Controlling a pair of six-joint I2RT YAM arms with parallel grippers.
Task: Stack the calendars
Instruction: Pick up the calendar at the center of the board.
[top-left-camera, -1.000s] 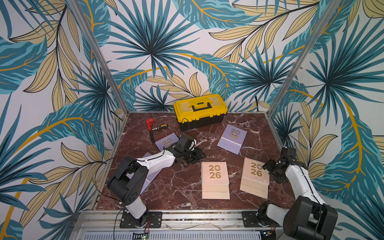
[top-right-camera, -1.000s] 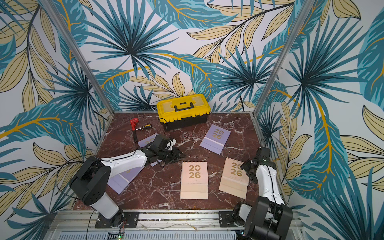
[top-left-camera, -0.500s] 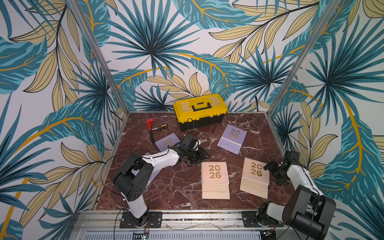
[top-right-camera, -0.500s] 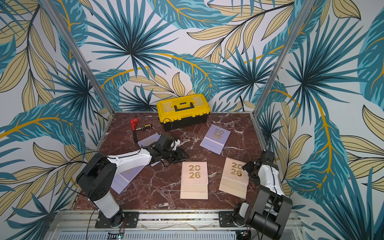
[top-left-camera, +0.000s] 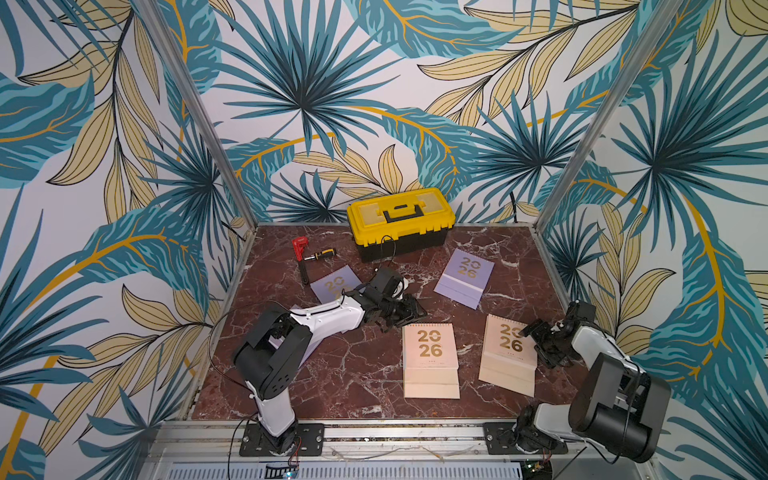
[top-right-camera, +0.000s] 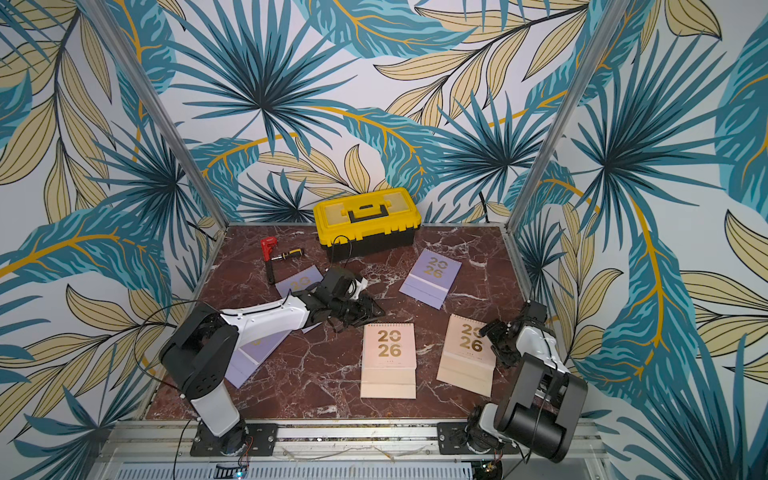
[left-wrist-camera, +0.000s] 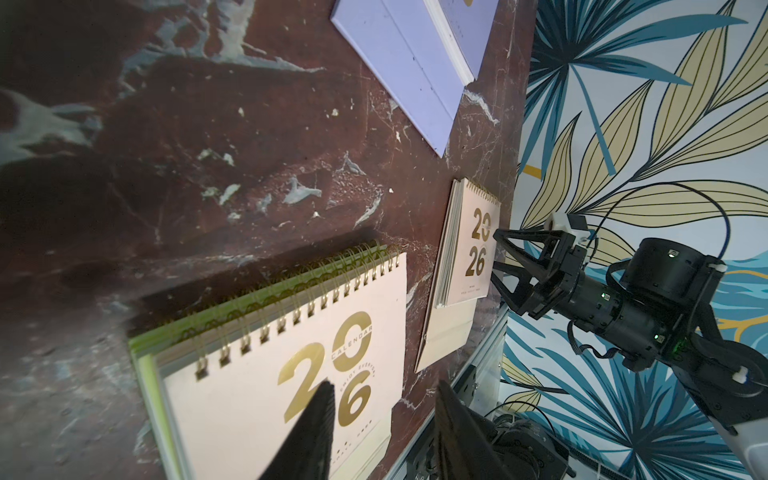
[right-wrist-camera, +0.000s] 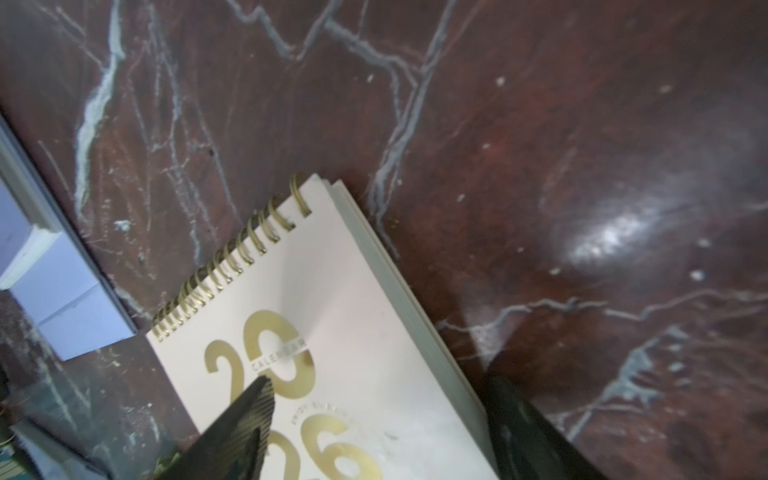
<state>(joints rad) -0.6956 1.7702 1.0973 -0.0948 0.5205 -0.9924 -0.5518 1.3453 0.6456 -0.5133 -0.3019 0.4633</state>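
Observation:
Next, the right gripper closes on the pages' outer side edge (top-left-camera: 536, 348) (right-wrist-camera: 476, 420) of the second peach calendar, next to the gold digits on the calendar's cover.
A peach calendar (top-left-camera: 430, 357) lies at the table's middle front, on top of a lime green calendar (left-wrist-camera: 145, 365) whose edge peeks out. My left gripper (top-left-camera: 409, 316) hovers open at its spiral end, one finger (left-wrist-camera: 316, 428) over the cover, nothing held. A second peach calendar (top-left-camera: 507, 353) lies to the right. My right gripper (right-wrist-camera: 382, 386) is open and straddles its right edge, one finger (right-wrist-camera: 249, 415) above the cover. Lavender calendars lie at the back right (top-left-camera: 465, 276), at the back left (top-left-camera: 332, 286), and under the left arm (top-right-camera: 249, 357).
A shut yellow-and-black toolbox (top-left-camera: 401, 222) stands against the back wall. A red tool (top-left-camera: 298, 245) and a small screwdriver (top-left-camera: 320, 254) lie at the back left. Patterned walls close three sides, and a metal rail (top-left-camera: 374, 432) runs along the front.
My left gripper has slid right, toward the middle peach calendar. My right gripper has moved down to the right peach calendar's edge, and its jaws have widened.

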